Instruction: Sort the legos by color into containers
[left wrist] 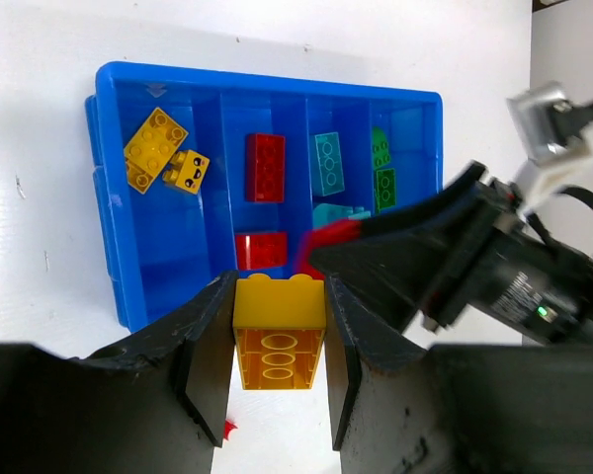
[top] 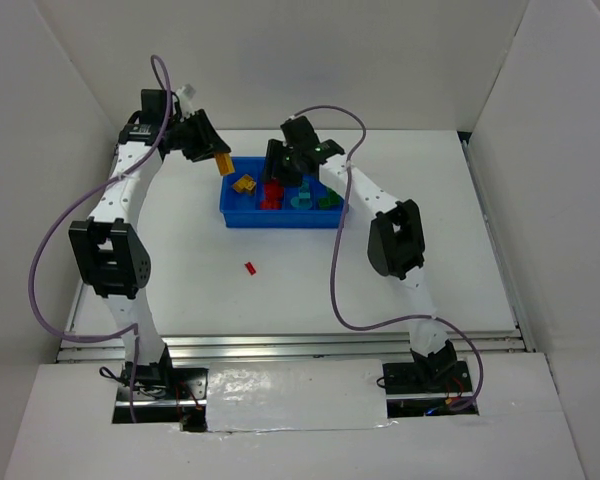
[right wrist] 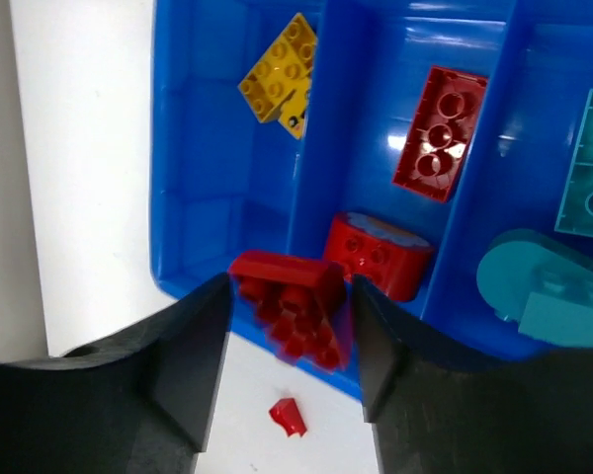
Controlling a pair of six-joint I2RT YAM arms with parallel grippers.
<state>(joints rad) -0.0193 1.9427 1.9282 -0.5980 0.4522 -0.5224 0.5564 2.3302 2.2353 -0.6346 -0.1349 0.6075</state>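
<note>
The robot's left gripper needs to release the yellow brick inside the blue tray's left compartment (top: pixel 237 178) (left wrist: pixel 138 141), next to the other yellow bricks.
My left gripper (top: pixel 220 163) is shut on a yellow brick (left wrist: pixel 279 331), held just off the far-left rim of the blue tray (top: pixel 280 222). My right gripper (top: pixel 280 170) hovers over the tray's far half. A red brick (right wrist: pixel 292 306) hangs tilted and blurred between its fingers, with narrow gaps at the sides, as if loose. The tray's compartments hold two yellow bricks (left wrist: pixel 156 148), two red bricks (left wrist: pixel 265 166), teal pieces (left wrist: pixel 328 163) and green bricks (left wrist: pixel 383 183).
A tiny red piece (top: pixel 250 267) lies alone on the white table in front of the tray; it also shows in the right wrist view (right wrist: pixel 288 417). White walls enclose the table on three sides.
</note>
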